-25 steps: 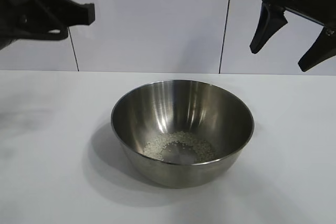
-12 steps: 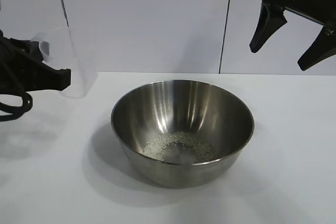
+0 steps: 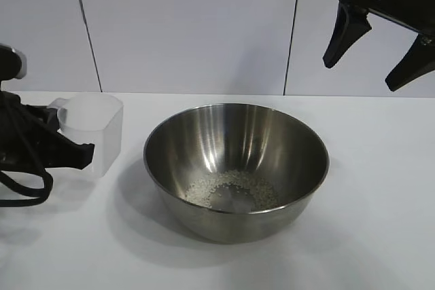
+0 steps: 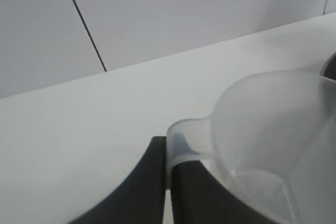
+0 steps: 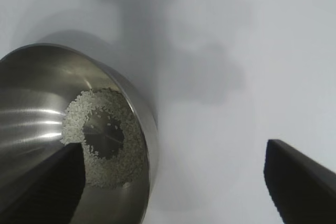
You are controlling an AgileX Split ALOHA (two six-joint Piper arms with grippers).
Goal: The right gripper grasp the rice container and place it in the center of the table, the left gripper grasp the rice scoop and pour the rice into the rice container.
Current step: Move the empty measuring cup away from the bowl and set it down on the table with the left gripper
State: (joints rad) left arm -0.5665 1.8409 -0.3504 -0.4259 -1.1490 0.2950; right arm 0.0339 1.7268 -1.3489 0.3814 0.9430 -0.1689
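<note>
The rice scoop will leave my left gripper on the white table (image 3: 113, 203), close beside the rice container, at its shadow's edge.
The rice container (image 3: 204, 134), a shiny steel bowl, stands at the middle of the white table (image 3: 380, 188). The rice (image 3: 231, 190) lies as a thin pale ring on its bottom. The rice scoop (image 3: 95, 134), a clear plastic cup, is upright and looks empty, just left of the bowl. My left gripper (image 3: 68, 151) is shut on the scoop's handle (image 4: 186, 140); the cup body (image 4: 273, 129) fills the lower right of the left wrist view. My right gripper (image 3: 370, 52) hangs open and empty high above the bowl's right side. The right wrist view shows the bowl (image 5: 31, 77) and rice (image 5: 131, 150) below.
A white panelled wall (image 3: 190, 25) runs behind the table. The bowl casts a shadow to its left, toward the scoop. Bare table lies to the right of the bowl (image 5: 236, 103).
My left gripper has come down from high at the left, carrying the scoop, to just above the table left of the bowl. The right gripper and the bowl have not moved.
</note>
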